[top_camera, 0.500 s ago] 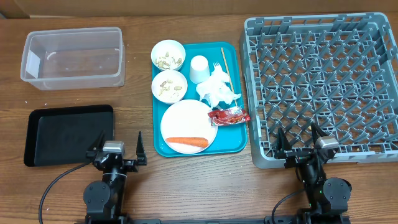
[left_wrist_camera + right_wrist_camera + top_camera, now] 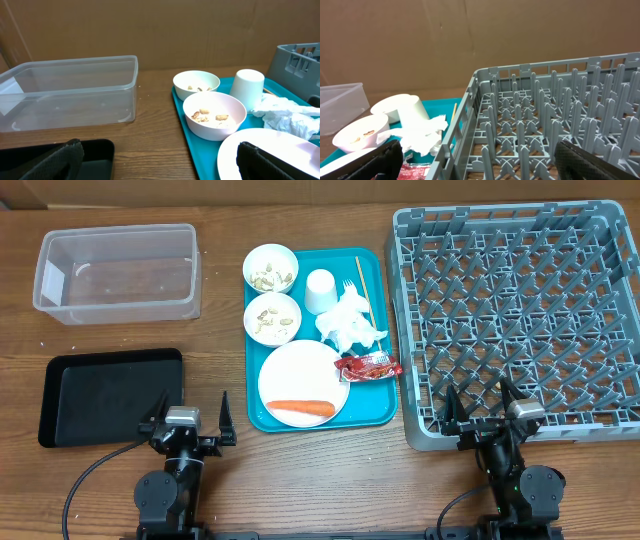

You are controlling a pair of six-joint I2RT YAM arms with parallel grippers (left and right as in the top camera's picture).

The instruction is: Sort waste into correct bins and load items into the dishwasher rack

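Next, my left gripper goes to the orange carrot on the white plate and closes around the carrot's middle point(image 2: 302, 407).
On the teal tray point(image 2: 385, 418) lie a white plate point(image 2: 300, 372) with an orange carrot point(image 2: 301, 408), two bowls of nut scraps point(image 2: 271, 268) point(image 2: 272, 318), a cup point(image 2: 321, 290), a fork point(image 2: 348, 284), a crumpled napkin point(image 2: 350, 326) and a red wrapper point(image 2: 367, 365). The clear tub point(image 2: 115, 270) and black tray point(image 2: 110, 395) sit to the left, the grey rack point(image 2: 520, 320) to the right. My left gripper point(image 2: 190, 428) point(image 2: 160, 160) is open and empty near the front edge. My right gripper point(image 2: 487, 408) point(image 2: 480, 160) is open and empty at the rack's front wall.
A thin wooden stick point(image 2: 365, 288) lies on the teal tray beside the cup. The left wrist view shows the tub point(image 2: 70, 90), both bowls point(image 2: 214, 115) and the cup point(image 2: 248, 87). The right wrist view shows the rack's pegs point(image 2: 545, 115) and the napkin point(image 2: 425, 137).
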